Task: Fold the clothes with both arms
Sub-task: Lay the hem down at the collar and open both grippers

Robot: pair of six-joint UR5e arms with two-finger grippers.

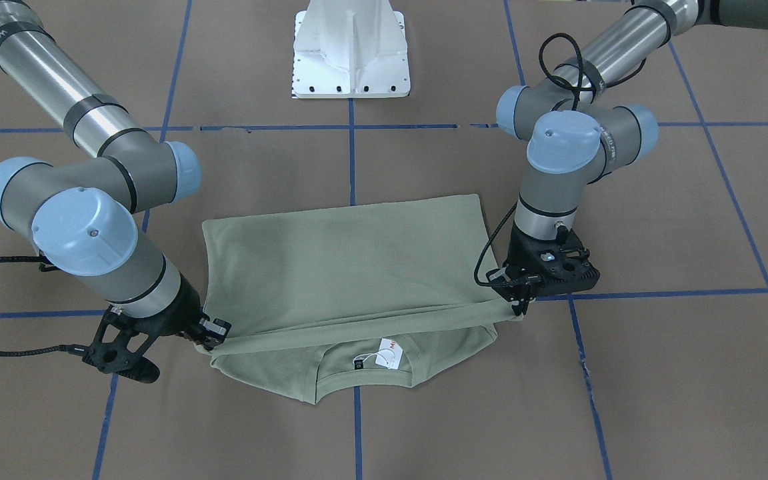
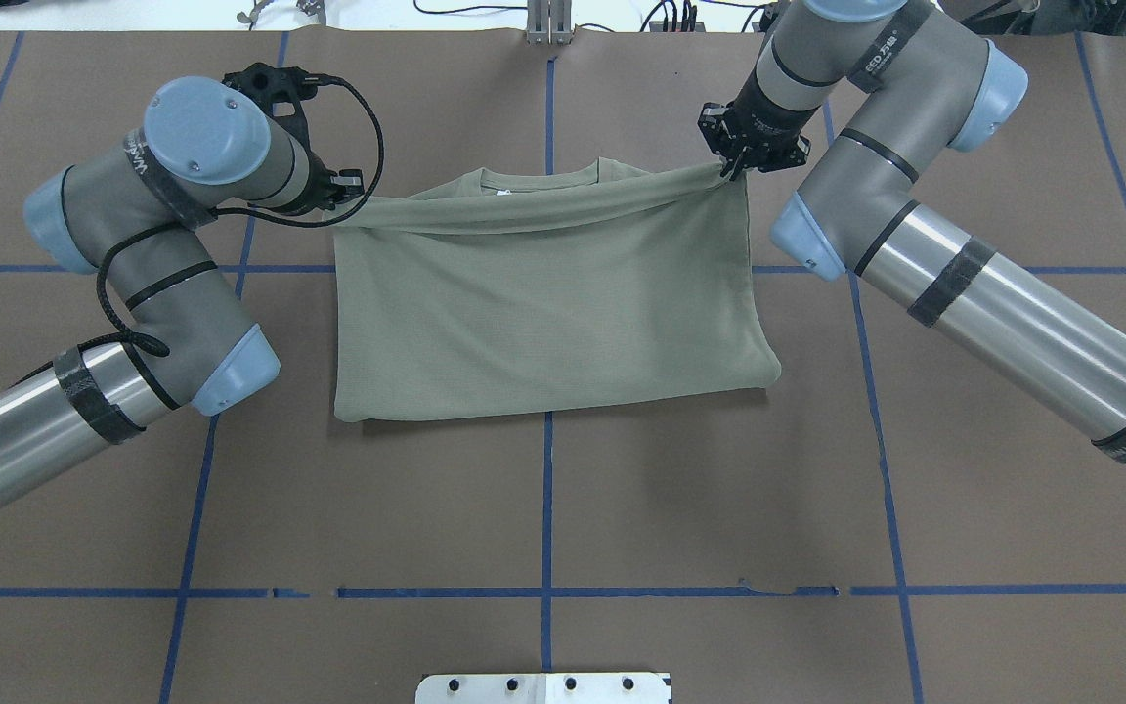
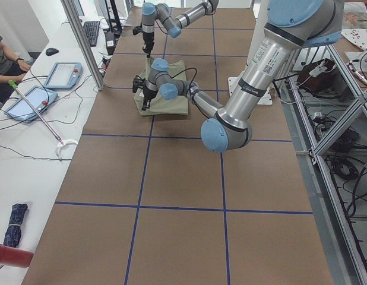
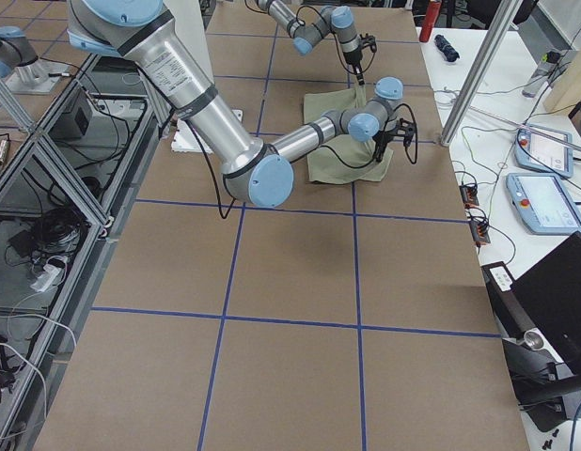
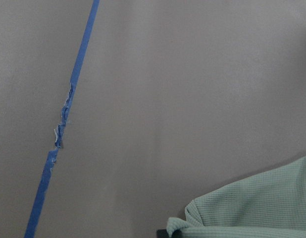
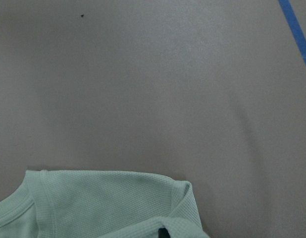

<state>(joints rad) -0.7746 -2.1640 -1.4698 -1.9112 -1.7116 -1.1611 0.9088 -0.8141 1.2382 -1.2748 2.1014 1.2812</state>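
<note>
The robot's left gripper needs to release the lifted corner on the brown table cover [image 1: 515, 329] next to the neck end of the olive-green shirt.
The olive-green shirt [image 1: 357, 267] [image 2: 543, 313] lies folded on the brown table cover. One edge is lifted and pulled taut between both grippers, above the neck end. The collar with its white hang tag [image 1: 391, 353] shows under that edge. My left gripper [image 1: 521, 303] [image 2: 353, 196] is shut on one corner of the lifted edge. My right gripper [image 1: 214, 340] [image 2: 731, 168] is shut on the other corner. A bit of shirt [image 5: 262, 208] shows low in the left wrist view, and a bit of shirt [image 6: 108, 203] low in the right wrist view.
The white pedestal base [image 1: 351, 53] [image 2: 543, 687] stands on the robot's side of the shirt. Blue tape lines [image 2: 547, 508] cross the table cover. A side bench with tablets [image 3: 38, 89] and a seated person [image 3: 2, 53] runs along one long side of the table.
</note>
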